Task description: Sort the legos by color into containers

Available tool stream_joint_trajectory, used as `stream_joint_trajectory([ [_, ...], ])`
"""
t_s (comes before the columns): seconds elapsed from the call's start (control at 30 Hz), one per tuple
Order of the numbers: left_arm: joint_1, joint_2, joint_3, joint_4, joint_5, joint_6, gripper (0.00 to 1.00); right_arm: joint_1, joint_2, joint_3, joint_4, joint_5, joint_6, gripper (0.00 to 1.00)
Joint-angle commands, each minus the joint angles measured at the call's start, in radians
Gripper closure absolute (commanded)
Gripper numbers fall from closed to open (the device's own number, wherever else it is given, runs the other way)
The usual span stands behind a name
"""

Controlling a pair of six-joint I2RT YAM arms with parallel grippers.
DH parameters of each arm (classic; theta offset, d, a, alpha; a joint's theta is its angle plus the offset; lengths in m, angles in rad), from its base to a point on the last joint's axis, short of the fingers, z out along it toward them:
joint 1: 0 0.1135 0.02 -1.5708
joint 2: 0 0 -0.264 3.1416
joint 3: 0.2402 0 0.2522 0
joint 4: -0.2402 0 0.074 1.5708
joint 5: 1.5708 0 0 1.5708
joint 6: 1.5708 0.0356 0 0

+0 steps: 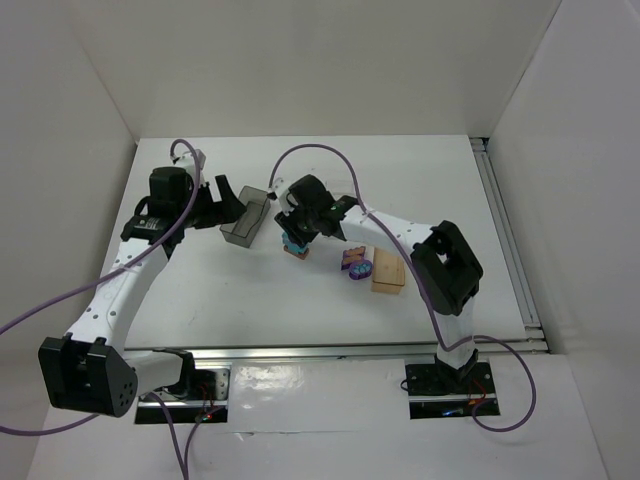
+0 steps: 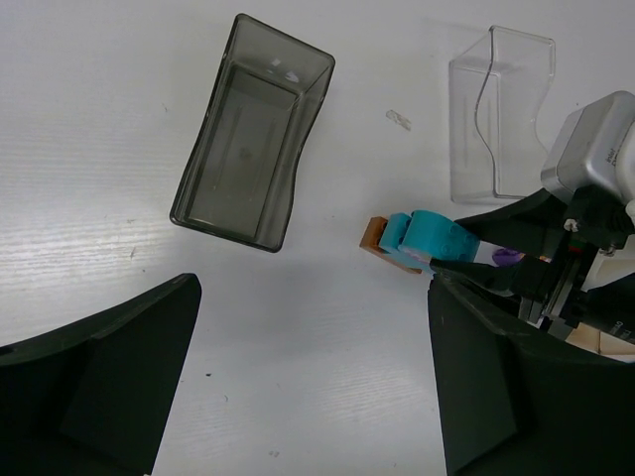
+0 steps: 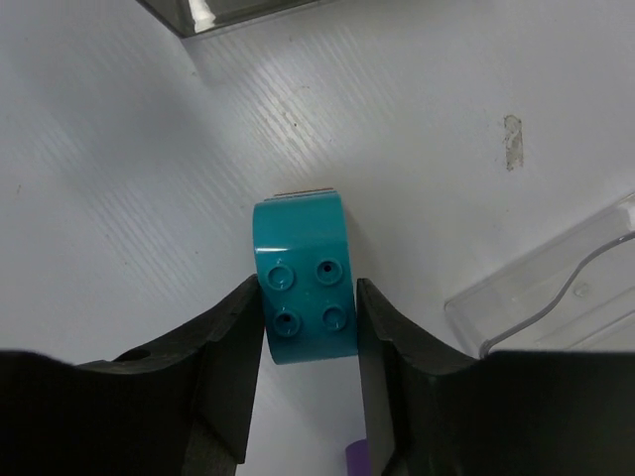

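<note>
The teal lego will go down inside the clear container (image 1: pixel 335 226) (image 3: pixel 531 325) from my right gripper, toward the container's end near the purple lego.
A teal lego (image 3: pixel 303 278) with four studs sits between the fingers of my right gripper (image 3: pixel 308 288), which press on both of its sides. It lies against an orange lego (image 2: pixel 374 235) on the table, near the middle (image 1: pixel 295 243). A purple lego (image 1: pixel 356 268) lies to the right, beside the light tan wooden box (image 1: pixel 388 272). The dark grey container (image 2: pixel 253 149) stands empty to the left of the teal lego. The clear container (image 2: pixel 501 114) is just behind my right gripper (image 1: pixel 296 238). My left gripper (image 2: pixel 313 377) hangs open over bare table near the grey container (image 1: pixel 246 222), holding nothing.
Both arms reach in toward the middle of the white table, their wrists close together. White walls close in the table on the left, the back and the right. A purple cable loops over each arm.
</note>
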Motion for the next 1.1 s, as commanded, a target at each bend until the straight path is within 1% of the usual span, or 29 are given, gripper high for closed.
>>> stream_joint_trajectory([
  [0.0, 0.005, -0.008, 0.011, 0.024, 0.020, 0.009, 0.01, 0.009, 0.023, 0.038, -0.026, 0.019, 0.003, 0.59],
  [0.03, 0.005, -0.008, 0.020, 0.024, 0.029, 0.009, 0.01, 0.009, 0.032, 0.050, -0.026, 0.019, 0.003, 0.65],
  [0.07, 0.005, -0.008, 0.020, 0.024, 0.029, 0.009, 0.01, 0.009, 0.032, 0.068, -0.040, 0.002, 0.003, 0.75],
  [0.13, 0.015, 0.003, 0.020, 0.033, 0.089, 0.024, 0.06, 0.009, 0.016, 0.104, -0.074, -0.029, 0.035, 0.83],
  [0.17, 0.015, 0.012, 0.029, 0.033, 0.112, 0.024, 0.07, 0.009, -0.018, 0.131, -0.074, -0.065, 0.046, 0.85],
  [0.2, 0.015, 0.023, 0.043, 0.053, 0.193, 0.024, 0.09, 0.009, -0.038, 0.142, -0.086, -0.090, 0.067, 0.86],
  [0.27, 0.015, 0.057, 0.054, 0.083, 0.297, 0.035, 0.09, -0.003, -0.110, 0.154, -0.100, -0.176, 0.081, 0.86],
  [0.3, 0.015, 0.067, 0.064, 0.106, 0.401, 0.046, 0.09, -0.020, -0.139, 0.144, -0.109, -0.201, 0.101, 0.86],
  [0.33, 0.015, 0.067, 0.064, 0.107, 0.446, 0.073, 0.07, -0.031, -0.168, 0.130, -0.109, -0.225, 0.112, 0.86],
  [0.37, 0.015, 0.080, 0.064, 0.119, 0.487, 0.090, 0.10, -0.043, -0.199, 0.112, -0.109, -0.248, 0.123, 0.86],
  [0.4, 0.015, 0.080, 0.064, 0.119, 0.594, 0.114, 0.12, -0.073, -0.262, 0.060, -0.100, -0.300, 0.158, 0.86],
  [0.43, 0.015, 0.080, 0.064, 0.128, 0.651, 0.148, 0.12, -0.087, -0.291, 0.037, -0.100, -0.335, 0.176, 0.86],
  [0.47, 0.015, 0.080, 0.064, 0.168, 0.710, 0.148, 0.12, -0.104, -0.320, 0.011, -0.089, -0.378, 0.193, 0.86],
  [0.5, 0.015, 0.080, 0.055, 0.195, 0.771, 0.161, 0.10, -0.118, -0.377, -0.043, -0.089, -0.456, 0.210, 0.86],
  [0.53, 0.015, 0.080, 0.055, 0.228, 0.873, 0.183, 0.08, -0.139, -0.406, -0.072, -0.053, -0.486, 0.247, 0.88],
  [0.57, 0.015, 0.080, 0.046, 0.228, 0.917, 0.197, 0.03, -0.152, -0.432, -0.101, -0.039, -0.521, 0.262, 0.88],
  [0.63, 0.015, 0.090, 0.046, 0.242, 1.017, 0.222, 0.00, -0.173, -0.503, -0.181, -0.006, -0.613, 0.290, 0.89],
  [0.67, 0.015, 0.100, 0.046, 0.260, 1.055, 0.222, 0.00, -0.198, -0.520, -0.204, 0.023, -0.648, 0.310, 0.89],
  [0.7, 0.015, 0.100, 0.037, 0.312, 1.098, 0.213, 0.00, -0.213, -0.532, -0.227, 0.038, -0.685, 0.321, 0.89],
  [0.77, 0.015, 0.110, 0.028, 0.361, 1.184, 0.187, 0.00, -0.254, -0.532, -0.252, 0.038, -0.800, 0.333, 0.90],
  [0.83, -0.016, 0.133, 0.043, 0.372, 1.203, 0.187, 0.00, -0.265, -0.523, -0.252, 0.038, -0.904, 0.333, 0.92],
  [0.87, -0.030, 0.133, 0.058, 0.325, 1.185, 0.235, 0.00, -0.276, -0.523, -0.252, 0.038, -0.926, 0.333, 0.92],
  [0.97, -0.085, 0.176, 0.112, 0.214, 1.117, 0.302, 0.00, -0.285, -0.523, -0.272, 0.103, -0.954, 0.354, 0.92],
  [1.03, -0.103, 0.201, 0.138, 0.167, 1.137, 0.335, 0.00, -0.296, -0.523, -0.260, 0.103, -0.971, 0.373, 0.92],
  [1.07, -0.103, 0.210, 0.138, 0.166, 1.125, 0.336, 0.00, -0.296, -0.512, -0.246, 0.103, -0.982, 0.373, 0.92],
])
